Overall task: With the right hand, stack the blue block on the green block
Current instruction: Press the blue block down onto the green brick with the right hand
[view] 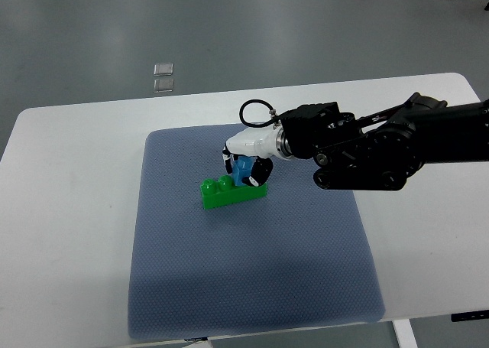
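Note:
My right gripper needs to let go of the blue block on top of the green block (244,180), just beside the green block's bare studs.
A green block (220,194) lies on the blue-grey mat (252,287), left of the mat's middle. My right hand (246,163) comes in from the right on a black arm (397,145). Its white and black fingers are curled around a small blue block (244,172). The blue block sits right over the green block's right end, at or just touching its top. The hand hides most of the blue block. The left arm does not show.
The mat lies on a white table (69,210) with rounded corners. Two small clear squares (163,76) lie on the grey floor beyond the table's far edge. A black cable loop (254,112) stands up at the wrist.

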You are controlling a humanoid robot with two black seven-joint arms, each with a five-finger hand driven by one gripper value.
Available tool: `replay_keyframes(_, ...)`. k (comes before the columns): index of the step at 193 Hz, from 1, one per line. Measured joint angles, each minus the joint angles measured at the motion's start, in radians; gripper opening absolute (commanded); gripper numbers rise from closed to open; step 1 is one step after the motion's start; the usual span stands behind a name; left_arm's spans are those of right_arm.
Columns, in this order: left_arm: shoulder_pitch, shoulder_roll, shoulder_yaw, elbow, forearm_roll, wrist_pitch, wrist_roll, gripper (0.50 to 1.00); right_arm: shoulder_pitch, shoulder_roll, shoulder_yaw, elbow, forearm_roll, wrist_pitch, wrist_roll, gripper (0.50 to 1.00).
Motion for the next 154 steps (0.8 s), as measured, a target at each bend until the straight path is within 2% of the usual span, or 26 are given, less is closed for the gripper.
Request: replay_keyframes(154,0.0,0.0,0.0,0.005,0.0,0.0,0.0,1.0,-0.032,0.002,-0.006,0.0,-0.04,-0.026,0.013,0.627)
